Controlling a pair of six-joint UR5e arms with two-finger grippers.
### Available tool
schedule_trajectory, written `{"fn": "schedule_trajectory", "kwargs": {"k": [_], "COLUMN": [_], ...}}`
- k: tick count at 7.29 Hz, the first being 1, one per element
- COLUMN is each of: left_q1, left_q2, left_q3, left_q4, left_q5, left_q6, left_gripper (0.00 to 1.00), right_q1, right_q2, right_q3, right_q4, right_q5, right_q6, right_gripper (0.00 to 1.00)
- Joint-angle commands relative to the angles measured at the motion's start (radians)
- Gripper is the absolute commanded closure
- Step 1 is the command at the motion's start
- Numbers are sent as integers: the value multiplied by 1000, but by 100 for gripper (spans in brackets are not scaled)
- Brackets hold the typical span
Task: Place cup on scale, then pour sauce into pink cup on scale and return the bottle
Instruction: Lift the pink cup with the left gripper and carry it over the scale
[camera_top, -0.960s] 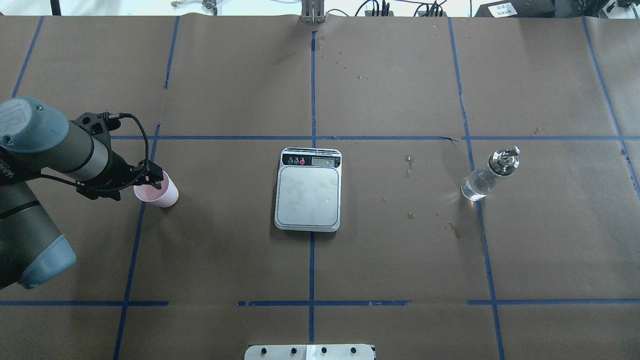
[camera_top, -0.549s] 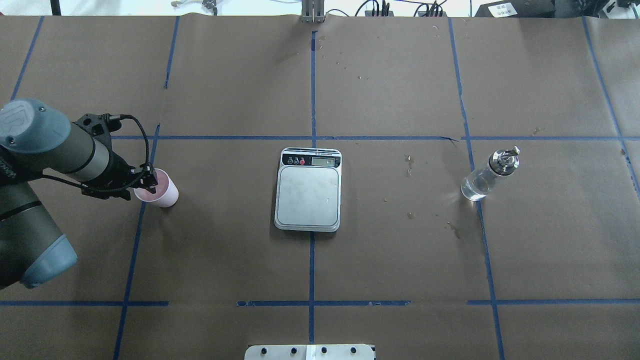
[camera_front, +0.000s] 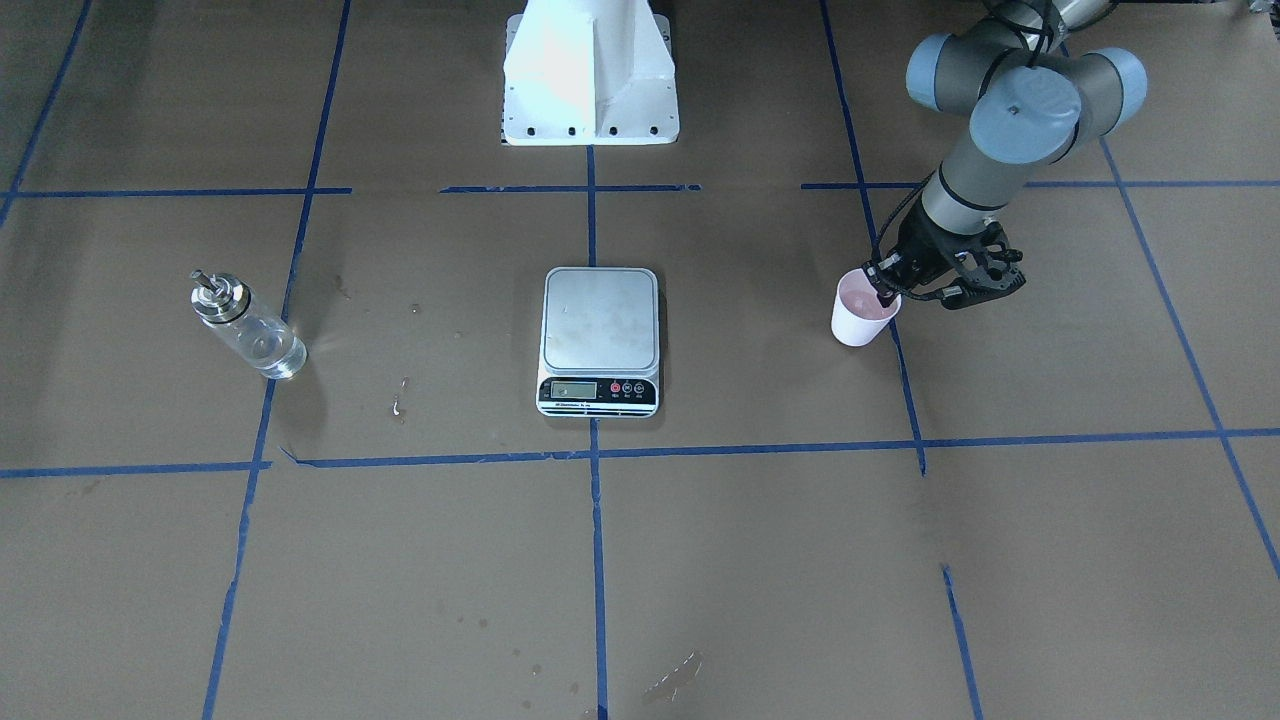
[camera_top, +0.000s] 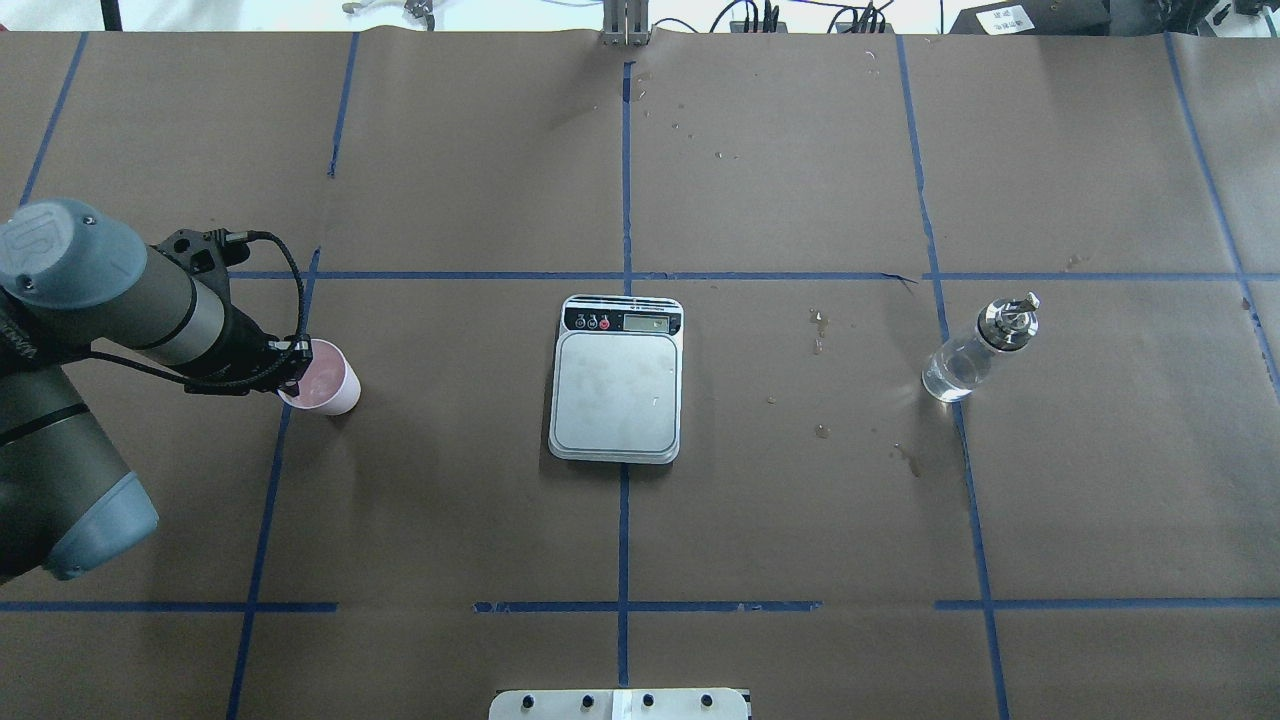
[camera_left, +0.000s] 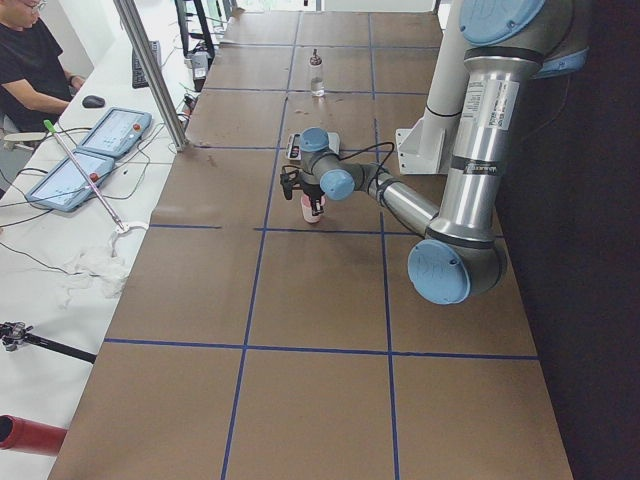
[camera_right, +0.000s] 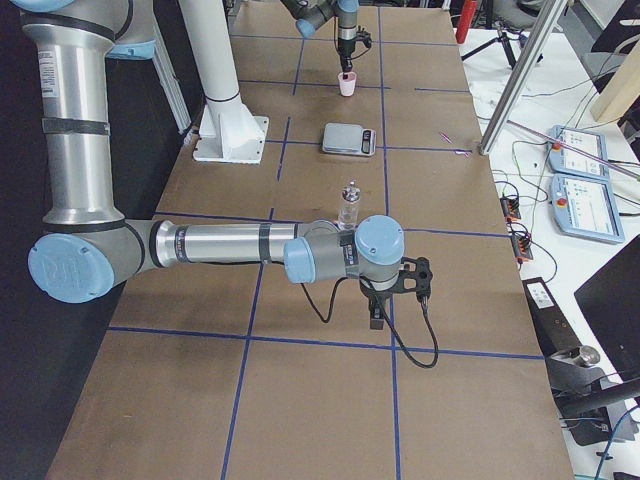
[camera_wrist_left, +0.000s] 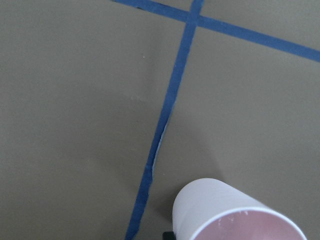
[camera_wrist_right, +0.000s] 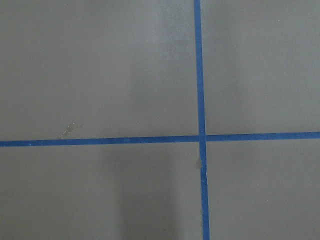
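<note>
Next, my left gripper lets the pink cup go on the scale's silver plate (camera_front: 603, 335), a little toward the display from the plate's middle.
The pink cup (camera_top: 330, 385) stands on the brown paper at the left, well left of the scale (camera_top: 616, 390). My left gripper (camera_top: 297, 368) is at the cup's near rim, one finger inside and one outside, and looks shut on the rim. In the front-facing view the gripper (camera_front: 885, 290) is at the cup (camera_front: 856, 320). The cup's rim shows at the bottom of the left wrist view (camera_wrist_left: 235, 212). The glass bottle (camera_top: 975, 352) with clear sauce stands upright at the right. My right gripper (camera_right: 375, 318) shows only in the exterior right view; I cannot tell its state.
Wet spots (camera_top: 820, 330) lie between the scale and the bottle. The white robot base (camera_front: 590, 70) stands behind the scale. Blue tape lines cross the paper. An operator (camera_left: 30, 60) sits by tablets past the table's far edge.
My left gripper has sunk a little at the cup's rim and its fingers have drawn together. The cup has shifted slightly to the right. The bottle and scale have not moved.
</note>
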Motion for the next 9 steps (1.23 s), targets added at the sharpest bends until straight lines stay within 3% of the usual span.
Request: {"fn": "schedule_trajectory", "kwargs": {"k": [1,3,4,6,8,9], "left_q1": [-26,-46,-41,1,124,152], "left_q2": [-27,-289,-353,-551,-639,-639], "left_q3": [-133,-160,-148,19,127,173], "left_q4": [179,487,490,492,466,387], "left_q5": [-4,-4,-48,-61,43,51], "left_q6": [8,-2,-80,-253,-382,-427], "left_gripper": [100,100,100,100,100,100], "right_q1": [0,0,0,0,0,0], "right_q2": [7,7,6,4,6,4], "right_q3": [0,3,17,29,34,37], "right_q4": [-8,-2,-8,-9,-9,-11], "right_q5": [2,5,5,4,4,4], "right_q6": [0,-2,-2,-2,-2,-2], "right_gripper": [0,0,0,0,0,0]}}
